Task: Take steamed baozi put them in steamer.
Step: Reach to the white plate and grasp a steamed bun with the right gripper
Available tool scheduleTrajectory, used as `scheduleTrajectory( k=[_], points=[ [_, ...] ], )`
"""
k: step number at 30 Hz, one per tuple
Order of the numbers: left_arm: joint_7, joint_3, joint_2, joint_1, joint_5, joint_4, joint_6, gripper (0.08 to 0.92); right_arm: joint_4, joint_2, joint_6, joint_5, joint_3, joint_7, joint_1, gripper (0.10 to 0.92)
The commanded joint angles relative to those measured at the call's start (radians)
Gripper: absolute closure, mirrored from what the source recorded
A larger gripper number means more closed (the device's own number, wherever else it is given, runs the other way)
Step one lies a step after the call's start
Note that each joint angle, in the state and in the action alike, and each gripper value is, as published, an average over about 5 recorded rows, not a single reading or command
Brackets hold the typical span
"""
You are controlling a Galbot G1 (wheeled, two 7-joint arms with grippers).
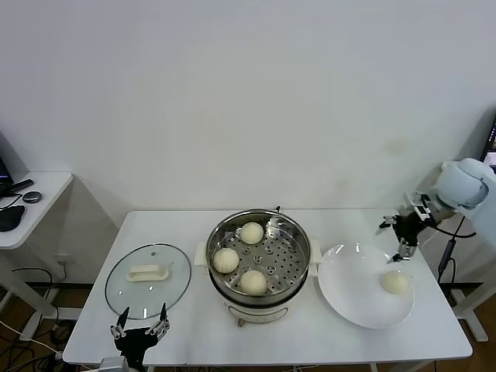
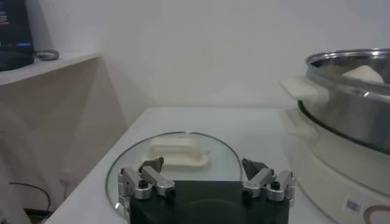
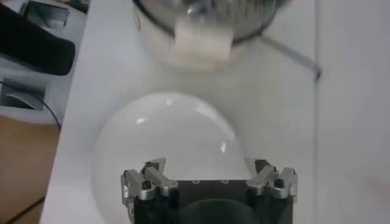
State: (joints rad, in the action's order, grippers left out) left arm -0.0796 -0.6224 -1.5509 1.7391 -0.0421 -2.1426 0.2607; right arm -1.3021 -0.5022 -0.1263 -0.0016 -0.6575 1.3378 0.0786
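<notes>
The robot's right gripper should next go down to the last baozi on the white plate and close on the baozi's sides (image 1: pixel 397 280).
The shiny steel steamer (image 1: pixel 259 257) stands mid-table on its cream-white base, with three cream-white baozi on the perforated tray: one at the back (image 1: pixel 251 232), one at the left (image 1: pixel 225 260), one at the front (image 1: pixel 253 282). A last baozi (image 1: pixel 395 283) lies on the white plate (image 1: pixel 353 291) to the right. My right gripper (image 1: pixel 404 246) hangs open and empty above the plate's far edge, just behind that baozi. In the right wrist view the gripper (image 3: pixel 209 171) is over the bare plate (image 3: pixel 164 143), with the steamer's handle (image 3: pixel 201 42) beyond. My left gripper (image 1: pixel 140 327) is open and empty at the table's front left.
A round glass lid (image 1: pixel 148 280) with a cream handle lies flat left of the steamer; it shows in the left wrist view (image 2: pixel 177 155) just beyond my left gripper (image 2: pixel 203 169). A white side table (image 1: pixel 27 203) stands at far left. A cable runs off the table's back edge.
</notes>
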Motion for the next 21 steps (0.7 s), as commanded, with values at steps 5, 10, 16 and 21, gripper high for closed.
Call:
scheduleTrajectory(
  k=[5, 10, 16, 21],
  points=[
    [0.000, -0.001, -0.006, 0.004, 0.008, 0.016, 0.000, 0.177, 0.159, -0.091, 0.051, -0.260, 0.163, 0.003, -0.237, 0.203],
    [0.001, -0.002, -0.010, -0.004, 0.010, 0.036, 0.000, 0.177, 0.189, -0.139, 0.057, -0.270, 0.143, -0.016, -0.242, 0.203],
    [0.003, -0.009, -0.009, -0.012, 0.009, 0.047, 0.000, 0.177, 0.222, -0.174, 0.066, -0.304, 0.137, -0.018, -0.243, 0.203],
    [0.006, -0.010, -0.009, -0.017, 0.008, 0.051, 0.000, 0.177, 0.243, -0.194, 0.075, -0.342, 0.144, -0.026, -0.245, 0.203]
  ],
)
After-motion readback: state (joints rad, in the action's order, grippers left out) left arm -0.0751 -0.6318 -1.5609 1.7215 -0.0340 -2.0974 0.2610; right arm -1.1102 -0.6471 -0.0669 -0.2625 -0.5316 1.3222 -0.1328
